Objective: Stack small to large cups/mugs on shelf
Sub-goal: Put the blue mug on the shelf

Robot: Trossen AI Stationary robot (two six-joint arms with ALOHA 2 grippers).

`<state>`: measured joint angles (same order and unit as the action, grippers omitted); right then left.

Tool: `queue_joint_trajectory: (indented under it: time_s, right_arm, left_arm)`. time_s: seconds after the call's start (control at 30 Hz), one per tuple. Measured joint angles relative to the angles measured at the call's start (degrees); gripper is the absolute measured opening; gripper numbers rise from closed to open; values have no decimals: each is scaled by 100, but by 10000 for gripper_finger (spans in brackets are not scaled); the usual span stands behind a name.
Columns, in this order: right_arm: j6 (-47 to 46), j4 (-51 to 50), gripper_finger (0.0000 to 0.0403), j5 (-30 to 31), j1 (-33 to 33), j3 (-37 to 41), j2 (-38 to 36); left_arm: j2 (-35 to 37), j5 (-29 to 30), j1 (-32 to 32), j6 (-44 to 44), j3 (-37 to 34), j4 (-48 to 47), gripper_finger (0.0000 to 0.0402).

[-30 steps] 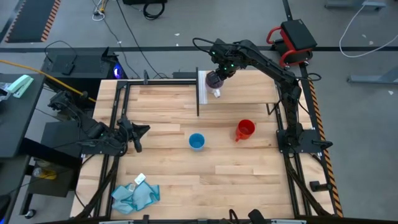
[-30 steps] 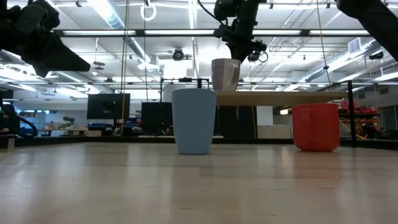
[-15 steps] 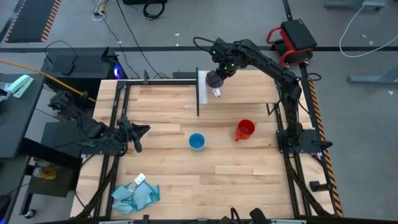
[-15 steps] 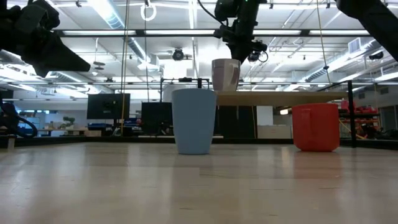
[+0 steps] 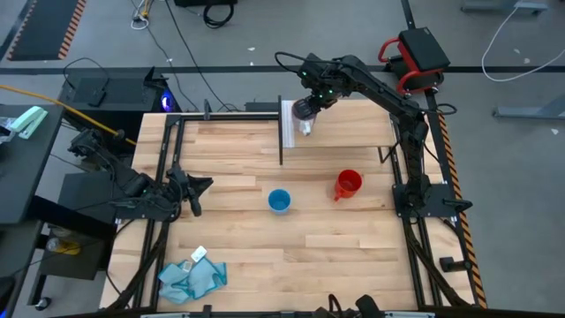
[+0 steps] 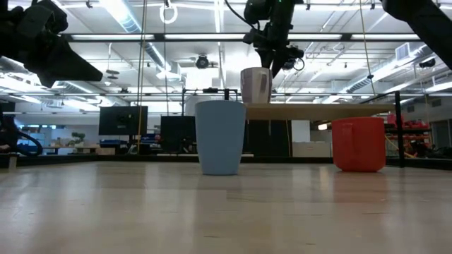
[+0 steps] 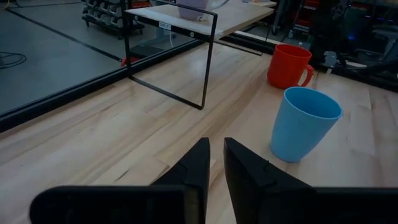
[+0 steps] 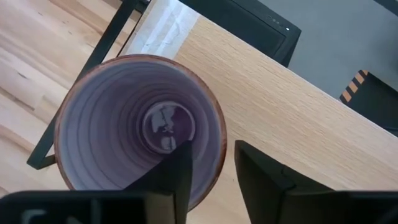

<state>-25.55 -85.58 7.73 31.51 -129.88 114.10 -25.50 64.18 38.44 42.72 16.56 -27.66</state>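
Observation:
The purple cup already stands on the shelf, so the robot's right gripper should next close on the shelf-side rim [image 5: 283, 191] of the blue cup.
The opaque purple cup [image 5: 305, 110] [image 6: 256, 85] stands upright on its base at the left end of the shelf [image 5: 353, 128] [image 6: 325, 109], mouth up. My right gripper [image 8: 213, 165] is above it, slightly open. One finger points down inside the cup [image 8: 140, 124] and one outside, with the rim between them and a gap on each side. The blue cup [image 5: 279, 200] [image 7: 305, 124] and the red handled mug [image 5: 348, 185] [image 7: 288, 65] stand upright on the table in front of the shelf. My left gripper [image 5: 199, 185] [image 7: 216, 146] is partly open and waits at the table's left side.
A crumpled blue cloth [image 5: 192, 276] with a white tag lies near the table's near left corner. The shelf's thin black posts [image 7: 208, 62] stand between the shelf top and the table. Bare wood lies around the blue cup and the red mug.
My right gripper has opened slightly in place above the purple cup. The cup has stayed standing on the shelf. The blue cup, the red mug and my left arm have kept still.

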Motion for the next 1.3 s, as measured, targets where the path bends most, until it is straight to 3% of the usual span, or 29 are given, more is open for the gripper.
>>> queue_joint_trajectory:
  time_s: [0.37, 0.7, 1.0, 1.17, 1.3]
  right_arm:
    - [-33, -241, 138, 59, -15, -514, -35]
    - [-268, -446, 138, 224, -324, -477, -807]
    - [-1037, -446, 138, 203, -2085, -481, -1276]
    - [-1389, -392, 138, 210, -3361, -343, -943]
    - [-1390, -258, 138, 211, -4017, -112, -481]
  left_arm:
    - [0, -1, 0, 0, 0, 2, 60]
    - [1, -2, 0, 32, -7, 6, 63]
    - [2, -148, 0, 55, -7, 37, 58]
    - [1, -281, 0, 57, -7, 46, 61]
    - [2, -297, 0, 57, -7, 48, 63]
